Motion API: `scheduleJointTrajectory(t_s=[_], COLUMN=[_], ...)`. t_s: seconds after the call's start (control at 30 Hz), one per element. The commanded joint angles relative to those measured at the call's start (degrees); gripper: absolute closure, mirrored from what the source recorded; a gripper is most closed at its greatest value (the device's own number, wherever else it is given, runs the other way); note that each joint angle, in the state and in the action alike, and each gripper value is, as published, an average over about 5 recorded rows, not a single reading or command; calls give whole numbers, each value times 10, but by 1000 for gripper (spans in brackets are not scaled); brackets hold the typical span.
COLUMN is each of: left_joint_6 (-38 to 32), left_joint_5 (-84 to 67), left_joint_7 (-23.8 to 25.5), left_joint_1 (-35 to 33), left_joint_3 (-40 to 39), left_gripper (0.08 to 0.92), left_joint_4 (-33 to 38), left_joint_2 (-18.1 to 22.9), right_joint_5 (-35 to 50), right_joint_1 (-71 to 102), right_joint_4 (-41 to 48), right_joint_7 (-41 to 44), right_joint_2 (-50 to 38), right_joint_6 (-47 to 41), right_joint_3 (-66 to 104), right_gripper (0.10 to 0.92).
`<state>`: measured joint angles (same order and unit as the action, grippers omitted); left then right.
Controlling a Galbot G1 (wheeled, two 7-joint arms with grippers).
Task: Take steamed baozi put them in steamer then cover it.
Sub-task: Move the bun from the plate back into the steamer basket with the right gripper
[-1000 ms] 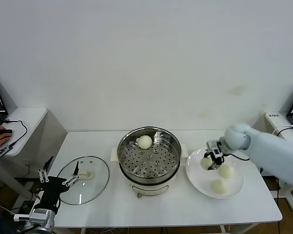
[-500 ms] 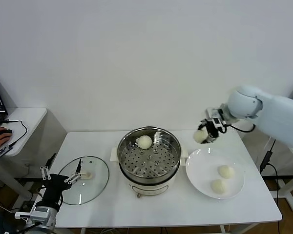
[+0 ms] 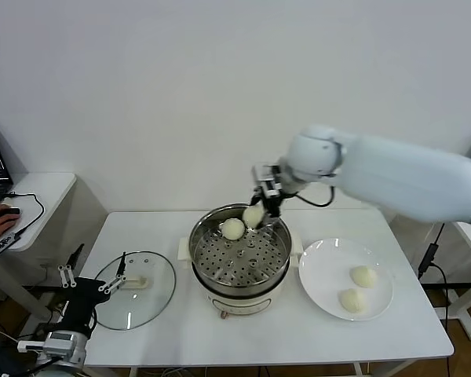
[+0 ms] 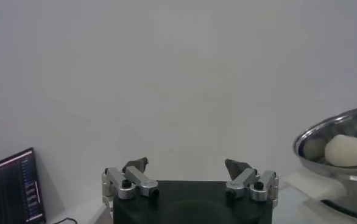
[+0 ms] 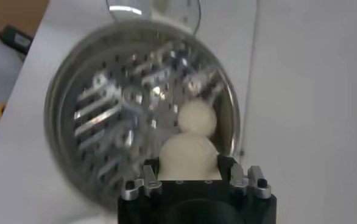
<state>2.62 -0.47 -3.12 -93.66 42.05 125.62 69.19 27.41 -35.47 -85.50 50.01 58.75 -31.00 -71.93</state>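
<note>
My right gripper needs to let go of the baozi on the tray [image 3: 206,250] [image 5: 160,59] beside the steamer's rim nearest the glass cover.
My right gripper [image 3: 257,210] is shut on a cream-white baozi [image 3: 253,215] and holds it above the far side of the steamer [image 3: 240,253]. In the right wrist view the held baozi [image 5: 189,158] sits between the jaws over the perforated tray [image 5: 117,122]. One baozi [image 3: 233,228] lies on the tray at the back; it also shows in the right wrist view [image 5: 196,117]. Two baozi [image 3: 363,276] [image 3: 350,299] lie on the white plate [image 3: 322,275]. The glass cover [image 3: 135,288] lies flat on the table at the left. My left gripper [image 3: 90,279] is open just left of the cover.
The white table [image 3: 267,338] ends close in front. A side desk [image 3: 39,192] with a person's hand on a mouse [image 3: 1,214] stands at the far left. In the left wrist view the steamer rim [image 4: 340,128] with a baozi [image 4: 348,150] shows.
My right gripper carried the baozi from above the plate leftward to over the steamer's far side. The left gripper shifted slightly left by the cover.
</note>
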Motion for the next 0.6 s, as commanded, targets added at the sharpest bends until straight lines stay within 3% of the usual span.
scheduleJointTrajectory(t_s=[0.03, 0.6], left_joint_6=[0, -1], left_joint_5=[-1, -1], left_joint_7=[0, 1], left_joint_1=[0, 3], left_joint_3=[6, 5], left_gripper=[177, 177], left_joint_4=[5, 0], left_joint_2=[5, 11], right_joint_5=[23, 16], right_joint_1=[77, 119], right_joint_4=[72, 120], right_joint_7=[-44, -74], right_joint_2=[132, 183], right_joint_6=[-49, -71], right_joint_3=[-3, 2], right_gripper=[423, 423])
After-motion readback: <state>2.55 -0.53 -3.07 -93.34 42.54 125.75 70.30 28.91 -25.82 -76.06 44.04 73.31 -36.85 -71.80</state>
